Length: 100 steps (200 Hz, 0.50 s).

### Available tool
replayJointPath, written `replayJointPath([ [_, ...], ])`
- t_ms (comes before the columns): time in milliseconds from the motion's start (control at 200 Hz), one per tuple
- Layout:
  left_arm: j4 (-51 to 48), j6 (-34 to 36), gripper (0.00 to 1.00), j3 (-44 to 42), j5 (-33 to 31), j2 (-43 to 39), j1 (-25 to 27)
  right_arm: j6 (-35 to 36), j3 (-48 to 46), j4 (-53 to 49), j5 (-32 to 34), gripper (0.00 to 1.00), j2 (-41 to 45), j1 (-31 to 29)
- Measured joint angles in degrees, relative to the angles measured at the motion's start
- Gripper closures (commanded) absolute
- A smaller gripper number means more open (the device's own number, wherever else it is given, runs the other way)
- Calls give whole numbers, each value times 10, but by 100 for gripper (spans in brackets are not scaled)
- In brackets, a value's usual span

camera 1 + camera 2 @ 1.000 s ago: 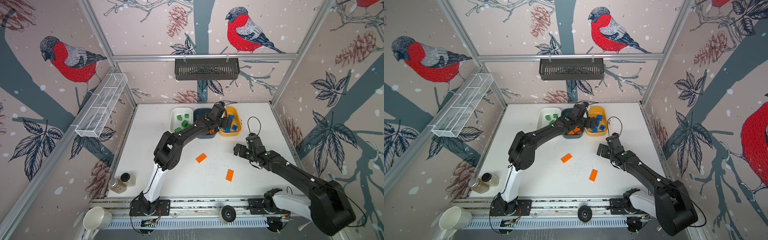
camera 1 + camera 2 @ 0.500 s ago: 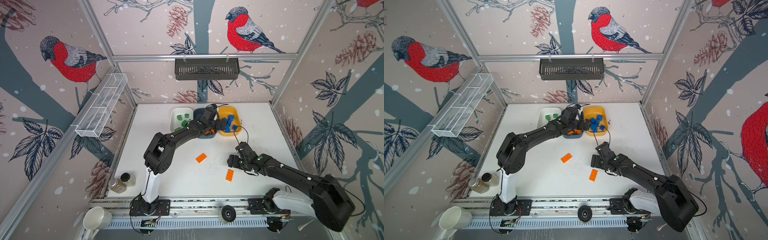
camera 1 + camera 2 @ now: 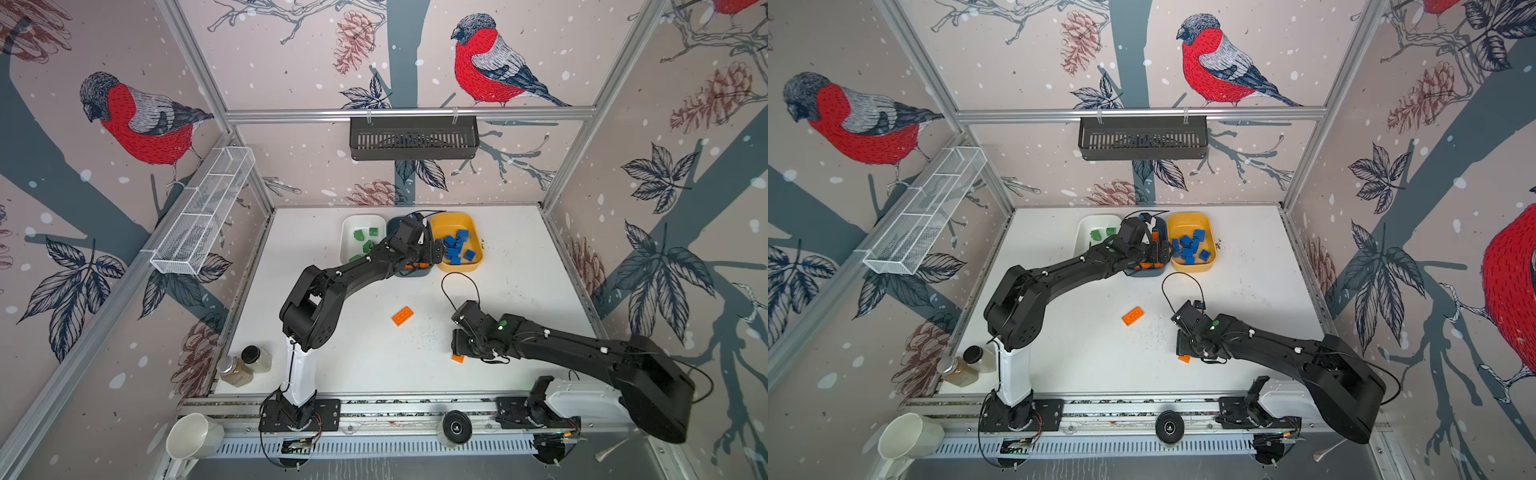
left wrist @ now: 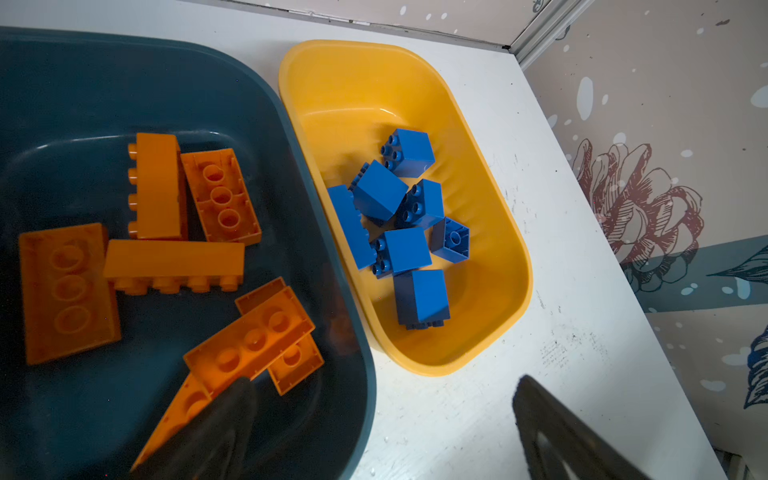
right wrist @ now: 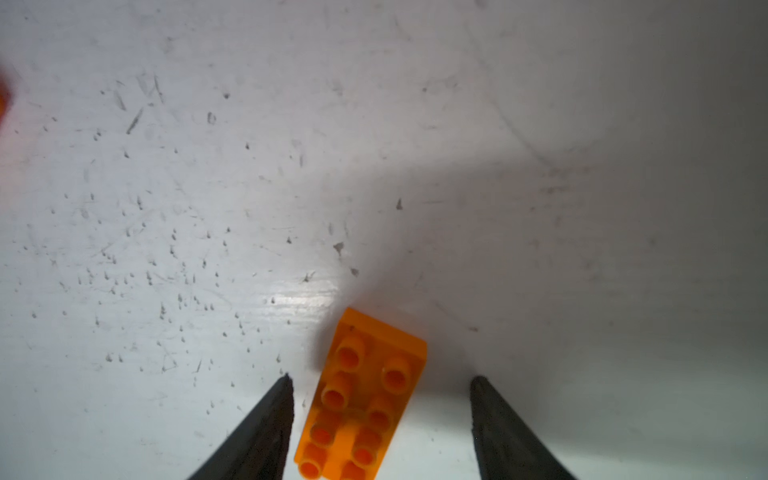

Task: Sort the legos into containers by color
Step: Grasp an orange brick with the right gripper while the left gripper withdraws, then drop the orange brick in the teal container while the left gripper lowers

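Note:
The loose orange lego mid-table is next for my left gripper, which should close on the lego's long sides (image 3: 402, 315).
My right gripper (image 5: 382, 378) is down at the table near the front, open, with an orange lego (image 5: 361, 395) lying studs-up between its fingers; a gap shows on each side. In both top views that lego (image 3: 458, 358) peeks out under the gripper (image 3: 1187, 349). A second orange lego (image 3: 402, 316) lies loose mid-table. My left gripper (image 4: 384, 382) hangs open and empty over the teal container's (image 4: 124, 83) edge. That container holds several orange legos (image 4: 174, 266); the yellow container (image 4: 353, 83) holds blue legos (image 4: 399, 208); the white container (image 3: 349, 232) holds green legos (image 3: 359, 235).
The three containers stand side by side at the back of the table. Two jars (image 3: 245, 365) stand at the front left corner, a white mug (image 3: 193, 434) below the rail. A black basket (image 3: 413, 137) and a wire-mesh tray (image 3: 203, 212) hang on the walls.
My right gripper has come forward and down over the front orange lego, and its jaws have narrowed around it. My left gripper has drawn back a little from over the yellow container.

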<state>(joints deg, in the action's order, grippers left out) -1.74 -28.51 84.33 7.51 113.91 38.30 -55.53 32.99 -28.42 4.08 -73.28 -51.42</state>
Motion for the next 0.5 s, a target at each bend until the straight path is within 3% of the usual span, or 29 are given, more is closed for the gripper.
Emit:
replayJointPath([
  [235, 5, -4, 3, -15, 2, -5, -7, -13, 38, -35, 58, 44, -61, -49],
  [500, 14, -13, 3, -35, 2, -13, -13, -1, 52, -16, 67, 60, -84, -48],
])
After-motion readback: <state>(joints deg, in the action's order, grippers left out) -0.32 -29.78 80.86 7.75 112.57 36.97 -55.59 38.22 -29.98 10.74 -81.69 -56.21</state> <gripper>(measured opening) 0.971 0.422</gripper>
